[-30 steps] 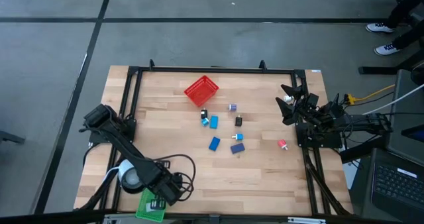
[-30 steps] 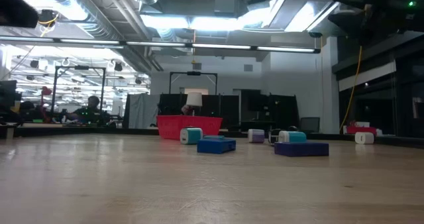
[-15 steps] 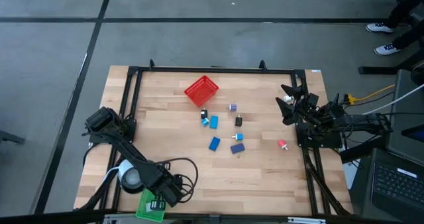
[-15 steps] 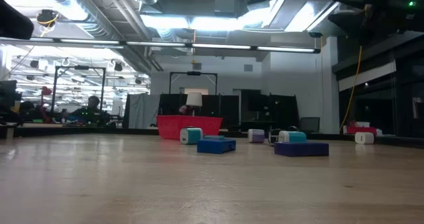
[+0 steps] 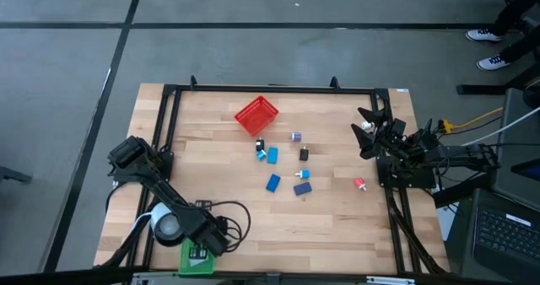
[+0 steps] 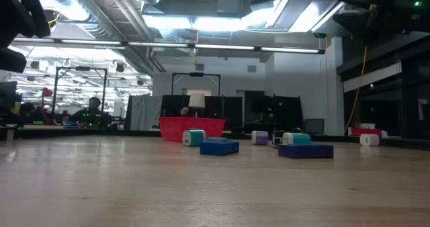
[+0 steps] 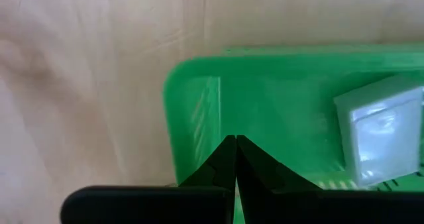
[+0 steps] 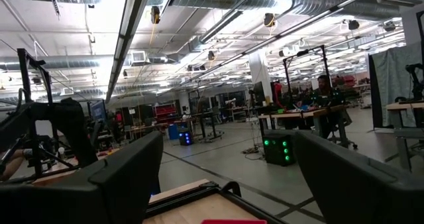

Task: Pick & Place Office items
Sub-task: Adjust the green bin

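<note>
Next, I release the green tray from my left gripper on bare wood point(image 5: 218, 202) between the white roll and the blue blocks.
The office items lie in the middle of the table: blue blocks point(image 5: 272, 155) point(image 5: 272, 183) point(image 5: 302, 187), two black bits point(image 5: 260, 145) point(image 5: 304, 154), a purple bit point(image 5: 296, 137) and a pink-red bit point(image 5: 359, 184). Some show in the low view point(image 6: 220, 147). My left gripper point(image 5: 208, 234) is shut at the near left, over the flat green tray point(image 5: 196, 258), which holds a pale block point(image 7: 381, 138). My right gripper point(image 5: 364, 126) is open and empty at the far right; its wrist view point(image 8: 225, 177) looks into the room. My left gripper's shut fingertips point(image 7: 228, 148) point down over the inside of the green tray, near one end wall point(image 7: 192, 111). I cannot tell whether they touch the tray.
A red mesh basket point(image 5: 256, 115) stands at the far middle, also in the low view point(image 6: 192, 127). A white roll point(image 5: 166, 226) lies by the left arm near the tray. A black frame point(image 5: 270, 88) runs round the table. Bare wood lies between the items and the near edge.
My left gripper has shifted a little toward the table's left edge, staying shut, and more of the green tray shows beside it. Part of the left arm has come into the low view at the top left. The items and the right arm have kept still.
</note>
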`<control>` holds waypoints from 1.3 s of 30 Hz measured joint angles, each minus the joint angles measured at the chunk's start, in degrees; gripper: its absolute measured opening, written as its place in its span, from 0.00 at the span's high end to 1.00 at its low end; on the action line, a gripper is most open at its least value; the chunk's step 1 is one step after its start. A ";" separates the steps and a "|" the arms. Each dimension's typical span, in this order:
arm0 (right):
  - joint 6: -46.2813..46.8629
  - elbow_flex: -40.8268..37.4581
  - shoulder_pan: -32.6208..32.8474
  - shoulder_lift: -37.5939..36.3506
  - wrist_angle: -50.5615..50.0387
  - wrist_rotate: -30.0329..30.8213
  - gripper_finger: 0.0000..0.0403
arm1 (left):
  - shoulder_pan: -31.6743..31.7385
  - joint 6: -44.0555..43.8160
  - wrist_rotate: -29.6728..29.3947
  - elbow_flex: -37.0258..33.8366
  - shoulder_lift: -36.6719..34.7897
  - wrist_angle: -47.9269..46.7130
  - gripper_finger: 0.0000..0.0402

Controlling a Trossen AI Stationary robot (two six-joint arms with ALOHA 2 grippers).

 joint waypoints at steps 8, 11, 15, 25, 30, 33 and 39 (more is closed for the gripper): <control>0.22 -0.02 -0.02 0.00 0.00 0.00 0.14 | 3.25 4.89 -5.43 -0.10 0.00 -0.78 1.00; 0.22 0.00 -0.01 0.00 0.02 -0.02 0.14 | 5.13 8.35 -7.00 -0.10 0.00 -0.83 0.99; 0.22 0.00 -0.02 0.00 0.02 -0.10 0.14 | 7.99 12.69 -10.32 -0.10 0.00 -1.04 1.00; 0.35 0.00 -0.02 0.00 0.01 -1.29 0.14 | 15.76 24.61 -15.15 -0.10 0.00 -1.04 0.99; 0.34 -0.01 0.00 0.00 0.00 -1.31 0.14 | 20.82 29.64 -17.21 -0.10 0.00 -0.99 1.00; 0.32 0.00 -0.02 0.00 0.00 -1.31 0.14 | 23.00 32.30 -17.17 -0.10 0.00 -0.80 1.00; 0.13 0.00 0.00 0.00 0.00 -1.31 0.14 | 24.71 32.76 -13.31 -0.10 -0.19 -0.69 0.99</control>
